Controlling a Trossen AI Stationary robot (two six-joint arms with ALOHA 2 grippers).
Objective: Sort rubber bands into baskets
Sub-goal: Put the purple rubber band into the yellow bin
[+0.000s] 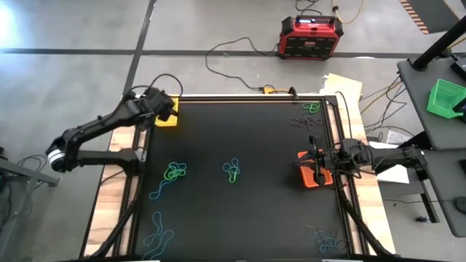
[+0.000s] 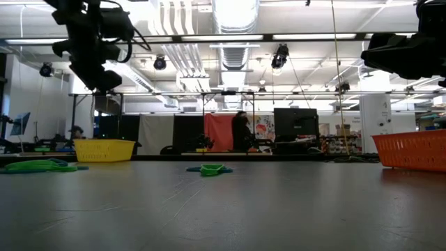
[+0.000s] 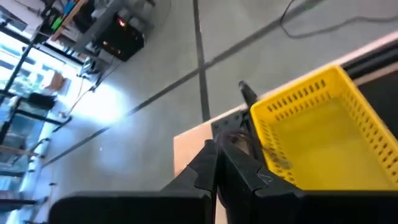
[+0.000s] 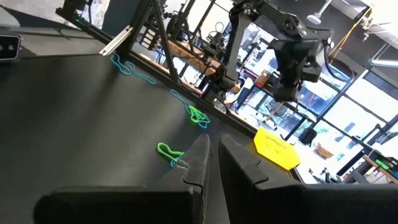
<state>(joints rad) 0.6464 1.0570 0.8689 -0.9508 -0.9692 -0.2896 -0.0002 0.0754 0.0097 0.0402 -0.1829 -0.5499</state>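
The robot's left gripper will release the dark rubber band on the bottom of the yellow basket (image 1: 166, 113) (image 3: 333, 144), close to the middle of the basket.
The yellow basket (image 1: 166, 118) stands at the table's far left corner, and my left gripper (image 1: 172, 110) hovers above it with its fingers shut (image 3: 217, 163); a purple band hangs from them. The orange basket (image 1: 313, 172) stands at the right edge, and my right gripper (image 1: 314, 154) is above it, slightly open and empty. The green basket (image 1: 445, 98) sits on a side table off to the right. Rubber bands lie loose on the black mat: green and blue clumps (image 1: 175, 173) (image 1: 231, 171), blue ones (image 1: 156, 236) (image 1: 328, 240), and dark and green ones (image 1: 306, 118).
The black mat (image 1: 247, 218) is bordered by a metal frame and wooden edges. A red and black box (image 1: 309, 36) and cables lie on the floor beyond the far edge. In the low view both arms hang well above the table (image 2: 90, 42) (image 2: 411, 52).
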